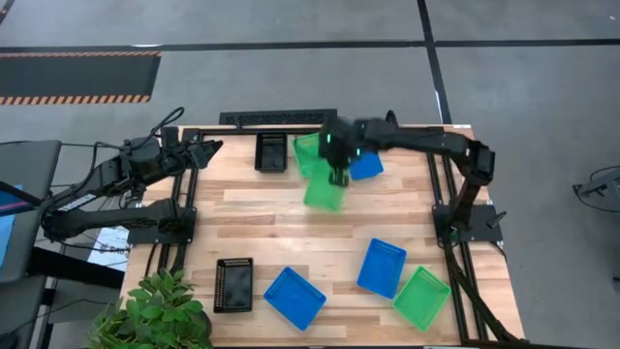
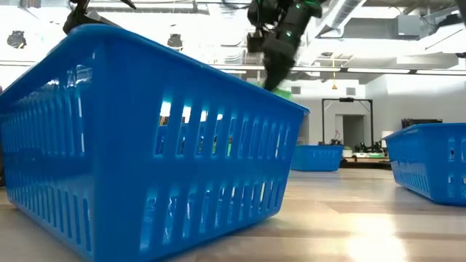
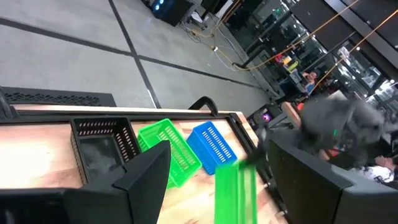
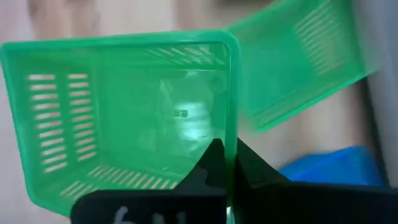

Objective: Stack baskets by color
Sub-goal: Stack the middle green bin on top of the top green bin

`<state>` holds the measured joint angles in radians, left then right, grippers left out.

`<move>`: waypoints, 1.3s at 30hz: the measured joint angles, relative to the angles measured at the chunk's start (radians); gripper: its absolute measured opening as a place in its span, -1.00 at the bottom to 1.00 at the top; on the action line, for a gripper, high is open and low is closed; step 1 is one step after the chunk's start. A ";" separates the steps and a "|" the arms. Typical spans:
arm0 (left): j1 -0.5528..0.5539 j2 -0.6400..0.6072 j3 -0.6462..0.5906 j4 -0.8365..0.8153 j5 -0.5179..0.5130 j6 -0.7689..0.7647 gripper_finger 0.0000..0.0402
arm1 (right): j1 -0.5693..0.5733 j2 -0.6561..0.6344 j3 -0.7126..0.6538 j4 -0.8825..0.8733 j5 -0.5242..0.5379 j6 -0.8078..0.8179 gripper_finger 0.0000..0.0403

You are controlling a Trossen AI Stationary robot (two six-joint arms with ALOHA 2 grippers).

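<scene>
The robot's right gripper should release the green basket, now held over the table's far middle, inside the other green basket at the far edge (image 1: 316, 159) (image 4: 298, 61).
My right gripper (image 1: 338, 177) is shut on a green basket (image 1: 325, 194) over the table's far middle; the low view shows this gripper (image 2: 279, 51) high up. A second green basket (image 1: 307, 153), a blue basket (image 1: 367, 166) and a black basket (image 1: 272, 152) stand at the far edge. Along the near edge lie a black basket (image 1: 233, 284), two blue baskets (image 1: 294, 296) (image 1: 382, 268) and a green one (image 1: 421, 297). My left gripper (image 1: 211, 148) waits open at the far left, holding nothing. My right gripper pinches the rim of one side wall (image 4: 231, 134) of the green basket, one finger inside the basket and one outside. The fingers come from above, slanting down. The basket hangs tilted below them, its open top toward the wrist camera, and looks lifted clear of the table.
A potted plant (image 1: 160, 310) stands at the near left corner. In the low view one near blue basket (image 2: 145, 145) fills the foreground and hides much of the table. Bare wood lies across the middle of the table (image 1: 291, 233).
</scene>
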<state>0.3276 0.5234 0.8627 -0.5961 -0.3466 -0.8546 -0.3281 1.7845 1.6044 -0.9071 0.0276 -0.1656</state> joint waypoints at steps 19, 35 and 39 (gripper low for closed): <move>0.000 0.000 0.000 -0.077 0.002 -0.081 0.28 | -0.215 0.333 0.506 -0.096 -0.006 -0.608 -0.95; 0.000 0.000 0.000 -0.076 -0.029 -0.100 0.28 | -0.205 0.382 0.518 -0.116 -0.044 -0.778 -0.91; 0.000 0.000 0.000 -0.076 -0.031 -0.100 0.28 | -0.204 0.382 0.518 -0.121 -0.090 -0.805 -0.86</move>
<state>0.3279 0.5236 0.8627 -0.6719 -0.3771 -0.9546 -0.5323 2.1666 2.1223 -1.0279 -0.0629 -0.9702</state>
